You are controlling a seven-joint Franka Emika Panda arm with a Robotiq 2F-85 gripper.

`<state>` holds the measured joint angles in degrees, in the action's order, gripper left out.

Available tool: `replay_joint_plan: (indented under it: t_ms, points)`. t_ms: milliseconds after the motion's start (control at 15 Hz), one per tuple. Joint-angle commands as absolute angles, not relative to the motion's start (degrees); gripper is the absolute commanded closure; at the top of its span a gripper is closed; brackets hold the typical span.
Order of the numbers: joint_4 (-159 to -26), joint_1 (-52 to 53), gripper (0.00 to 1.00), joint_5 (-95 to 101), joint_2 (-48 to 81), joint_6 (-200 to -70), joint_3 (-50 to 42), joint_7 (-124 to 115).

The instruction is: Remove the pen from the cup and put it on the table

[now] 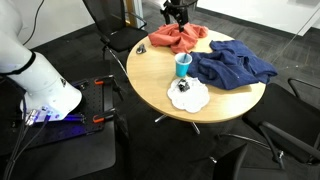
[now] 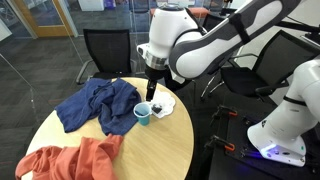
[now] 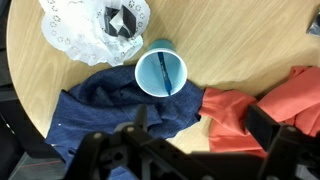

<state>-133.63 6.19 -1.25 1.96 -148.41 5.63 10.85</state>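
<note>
The robot's gripper will next move to the pen's upper end (image 1: 184,54) (image 3: 168,92), at the rim of the teal-blue cup, and close there.
The teal-blue cup (image 3: 161,72) stands upright on the round wooden table (image 3: 230,50), between the blue and red cloths. It also shows in both exterior views (image 1: 183,66) (image 2: 143,114). The thin dark pen (image 3: 163,68) leans inside the cup. My gripper (image 3: 205,128) hangs above the table with its fingers spread, open and empty. In the wrist view the cup lies beyond the fingertips. In an exterior view the gripper (image 2: 151,92) is just above and behind the cup. In the other it shows high over the table (image 1: 177,14).
A blue cloth (image 3: 110,110) and a red cloth (image 3: 260,100) lie beside the cup. A white plate-like doily with dark items (image 3: 100,28) sits near the table edge. Black chairs (image 2: 105,50) stand around the table.
</note>
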Motion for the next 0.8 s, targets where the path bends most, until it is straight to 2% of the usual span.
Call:
replay_joint_plan:
  t_ms: [0, 733]
  points:
    - [-130.7, 5.3, 0.0, -2.1, 6.5, -150.0, 5.7, 15.4]
    - [-129.2, 4.7, 0.0, -1.1, 10.3, -150.6, 6.3, 16.4]
